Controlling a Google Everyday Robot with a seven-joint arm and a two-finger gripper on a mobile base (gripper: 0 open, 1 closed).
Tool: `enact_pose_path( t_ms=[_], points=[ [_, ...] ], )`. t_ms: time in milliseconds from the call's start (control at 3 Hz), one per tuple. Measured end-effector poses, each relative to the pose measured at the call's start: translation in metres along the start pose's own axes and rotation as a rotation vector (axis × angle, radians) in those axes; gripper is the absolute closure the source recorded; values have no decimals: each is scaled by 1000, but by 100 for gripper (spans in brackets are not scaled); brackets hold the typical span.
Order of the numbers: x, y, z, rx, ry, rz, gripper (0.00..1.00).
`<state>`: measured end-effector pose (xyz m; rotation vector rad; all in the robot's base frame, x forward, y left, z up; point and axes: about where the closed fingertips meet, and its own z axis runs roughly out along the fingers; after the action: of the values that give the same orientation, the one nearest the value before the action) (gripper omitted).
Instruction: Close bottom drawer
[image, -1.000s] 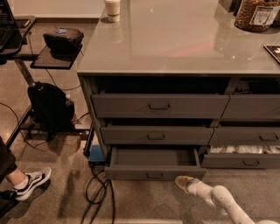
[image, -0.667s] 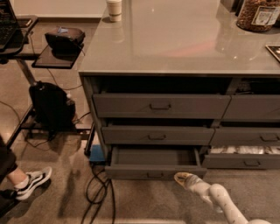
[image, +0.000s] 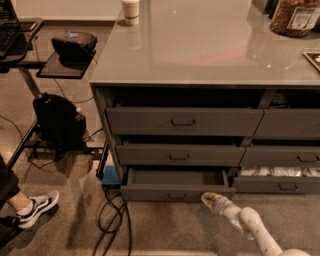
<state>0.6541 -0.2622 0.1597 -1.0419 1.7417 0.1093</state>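
Next, I release the bottom drawer pushed into the cabinet (image: 176, 180), just below the middle drawer.
The bottom drawer (image: 175, 191) is a wide dark grey drawer at the foot of the cabinet, pulled out, with a low flat front, a small handle (image: 176, 195) at its centre and a bare grey tray inside. My gripper (image: 209, 199) is at the end of the white arm (image: 250, 227) that comes in from the lower right. It is right at the right part of the drawer's front, close to the floor.
Two taller drawers (image: 182, 121) sit above it, slightly open. A right-hand drawer (image: 280, 172) shows white packets. Cables (image: 112, 215) and a blue box (image: 111, 176) lie on the floor left of the drawer. A black backpack (image: 59, 120) and a person's shoe (image: 35, 207) are further left.
My gripper has moved a little to the back, toward the drawer front. The drawer looks a little less far out than before.
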Motion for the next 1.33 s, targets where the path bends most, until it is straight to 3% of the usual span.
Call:
enact_pose_path(
  t_ms=[333,667,1000,1333],
  points=[
    [-10,-11,21,47,-3,-22,100],
    [-37,-29,56,105,-27,-64,100],
    [-37,-29,56,105,-27,-65,100],
    [-44,-75,63,188,-10,-113,100]
  ],
)
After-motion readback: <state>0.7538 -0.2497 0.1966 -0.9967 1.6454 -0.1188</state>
